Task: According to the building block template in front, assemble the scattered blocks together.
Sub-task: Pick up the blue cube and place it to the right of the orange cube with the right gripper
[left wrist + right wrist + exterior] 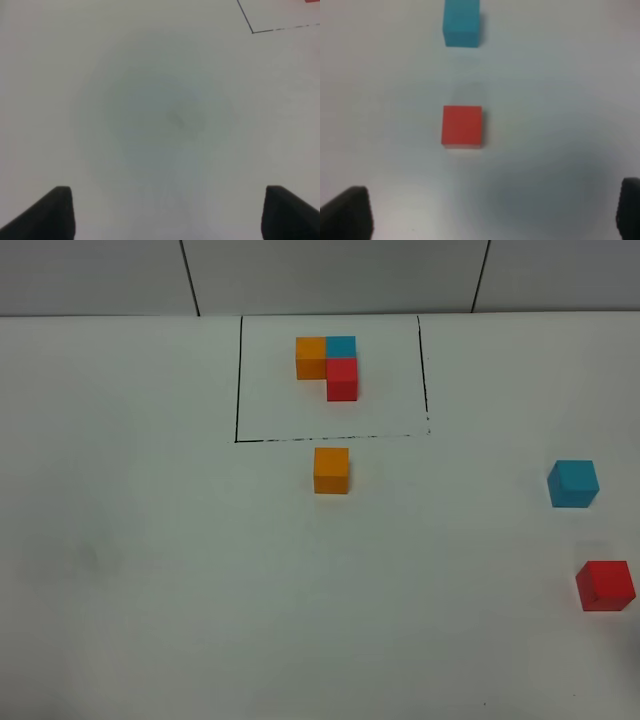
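I will next close my right gripper around the middle of the teal-blue cube (573, 484) (461, 23) that lies beyond the scattered red cube.
The building block template (328, 362) is an L of orange, blue and red cubes inside a thin black rectangle at the back of the table. Of the scattered blocks, the orange cube (331, 470) sits just in front of that frame. The teal-blue cube (573, 483) and the red cube (605, 585) lie at the far right. Neither gripper shows in the exterior high view. My right gripper (487, 212) is open above the table, with the red cube (462, 126) ahead of its fingertips and the teal-blue cube (461, 22) beyond. My left gripper (167, 215) is open over bare table.
A corner of the black frame line (252, 31) shows at the edge of the left wrist view. The white tabletop (150, 570) meets a grey panelled wall (330, 275) at the back.
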`<action>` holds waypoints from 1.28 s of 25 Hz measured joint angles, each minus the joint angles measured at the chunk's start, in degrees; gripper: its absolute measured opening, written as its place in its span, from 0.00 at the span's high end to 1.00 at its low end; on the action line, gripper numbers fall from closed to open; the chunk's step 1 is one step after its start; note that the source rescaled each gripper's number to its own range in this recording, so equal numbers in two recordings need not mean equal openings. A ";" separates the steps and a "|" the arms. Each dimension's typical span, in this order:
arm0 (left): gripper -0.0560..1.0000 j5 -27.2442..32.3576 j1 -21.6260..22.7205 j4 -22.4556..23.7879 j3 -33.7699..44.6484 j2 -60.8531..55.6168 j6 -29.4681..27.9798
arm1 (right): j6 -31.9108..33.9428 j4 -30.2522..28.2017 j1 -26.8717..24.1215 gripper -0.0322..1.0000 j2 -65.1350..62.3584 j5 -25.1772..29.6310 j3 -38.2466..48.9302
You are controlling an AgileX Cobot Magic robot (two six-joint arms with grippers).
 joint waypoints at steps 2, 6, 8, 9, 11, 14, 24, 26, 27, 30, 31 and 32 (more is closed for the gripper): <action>0.26 0.00 0.00 0.00 0.00 0.00 0.00 | -0.72 -0.85 0.00 0.01 6.26 -0.18 -2.99; 0.26 0.00 0.00 0.00 0.00 0.00 0.00 | -2.97 -1.07 0.00 0.00 14.98 -2.08 -6.66; 0.26 0.00 0.00 0.00 0.00 0.00 0.00 | -3.57 -1.07 0.00 0.00 18.22 -3.74 -7.38; 0.26 0.00 0.00 0.00 0.00 0.00 0.00 | -3.66 -1.07 0.00 0.00 19.50 -4.74 -7.44; 0.26 0.00 0.00 0.00 0.00 0.00 0.00 | -3.71 -0.93 0.00 0.00 21.50 -6.13 -7.61; 0.26 0.00 0.00 0.00 0.00 0.00 0.00 | -3.81 -0.55 0.00 0.00 23.65 -6.90 -7.74; 0.26 0.00 0.00 0.00 0.00 0.00 0.00 | -3.90 -0.22 0.00 0.00 24.93 -9.29 -8.62; 0.26 0.00 0.00 0.00 0.00 0.00 0.00 | -3.90 -0.17 0.00 0.00 25.10 -9.91 -8.62; 0.26 0.00 0.00 0.00 0.00 0.00 0.00 | -3.90 -0.15 0.00 0.00 25.28 -10.22 -8.65; 0.26 0.00 0.00 0.00 0.00 0.00 0.00 | -3.85 0.01 0.00 0.00 26.96 -10.31 -9.08; 0.26 0.00 0.00 0.00 0.00 0.00 0.00 | -3.85 0.01 0.00 0.00 27.84 -10.36 -9.17; 0.26 0.00 0.00 0.00 0.00 0.00 0.00 | -3.85 0.07 0.00 0.00 28.65 -10.43 -9.16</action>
